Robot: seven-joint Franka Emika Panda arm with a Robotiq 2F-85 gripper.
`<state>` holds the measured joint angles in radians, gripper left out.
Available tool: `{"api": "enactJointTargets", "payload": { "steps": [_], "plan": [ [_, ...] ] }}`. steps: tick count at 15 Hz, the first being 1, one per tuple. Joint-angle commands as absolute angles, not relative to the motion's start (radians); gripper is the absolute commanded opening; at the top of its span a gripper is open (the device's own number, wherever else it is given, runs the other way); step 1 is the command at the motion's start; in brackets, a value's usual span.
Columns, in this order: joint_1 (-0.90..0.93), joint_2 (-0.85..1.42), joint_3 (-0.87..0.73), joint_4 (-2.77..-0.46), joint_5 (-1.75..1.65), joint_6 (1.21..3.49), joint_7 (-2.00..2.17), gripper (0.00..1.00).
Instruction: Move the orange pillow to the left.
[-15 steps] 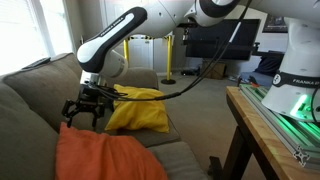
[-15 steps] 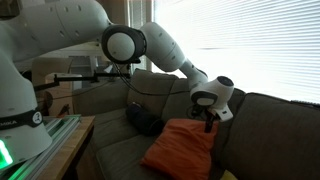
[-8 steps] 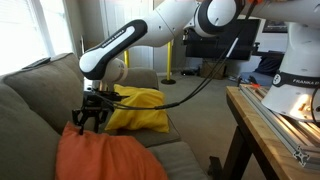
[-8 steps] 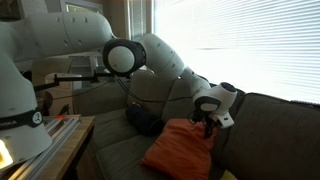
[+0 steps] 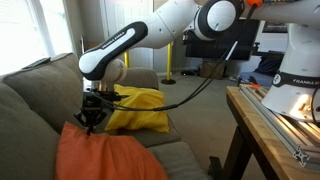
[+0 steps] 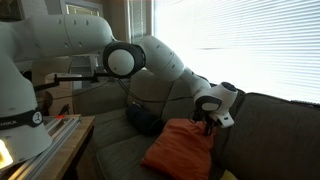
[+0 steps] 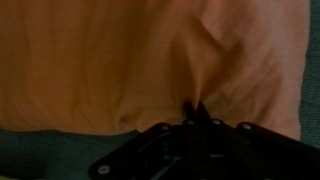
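Observation:
My gripper should open and take a fuller fold nearer the pillow's corner point(image 7: 270, 118) before lifting, as it is pinching a shallow fold of the orange pillow short of its corner.
The orange pillow point(image 5: 105, 155) leans on the grey couch, its top corner under my gripper point(image 5: 91, 126). From the opposite side the orange pillow point(image 6: 180, 147) rests against the couch back, with my gripper point(image 6: 208, 127) at its upper right edge. In the wrist view the orange pillow point(image 7: 120, 60) fills the picture. There my gripper point(image 7: 196, 108) is shut on a pinched fold of its fabric, and a crease runs up from the fingertips.
A mustard-yellow pillow point(image 5: 140, 110) lies just behind the orange one on the couch point(image 5: 30, 90). A wooden table edge point(image 5: 265, 125) stands to the right. A dark cushion point(image 6: 143, 120) sits on the seat; bright window blinds point(image 6: 240, 45) are behind the couch.
My gripper came down onto the orange pillow's top corner and went from open to shut, pinching the fabric. The pillow itself has stayed in place.

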<state>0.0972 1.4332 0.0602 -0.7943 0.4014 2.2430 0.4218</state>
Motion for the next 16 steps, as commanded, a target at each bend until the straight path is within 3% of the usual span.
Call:
{"api": "enactJointTargets", "payload": {
  "steps": [1,3,12,16],
  "plan": [
    [0.106,1.394,0.056,-0.789,0.398,2.223,0.449,0.29],
    [0.109,1.368,0.056,-0.784,0.396,2.229,0.44,0.35],
    [0.109,1.415,0.094,-0.65,0.342,2.222,0.439,0.98],
    [0.11,1.451,0.096,-0.639,0.335,2.208,0.451,1.0]
  ]
}}
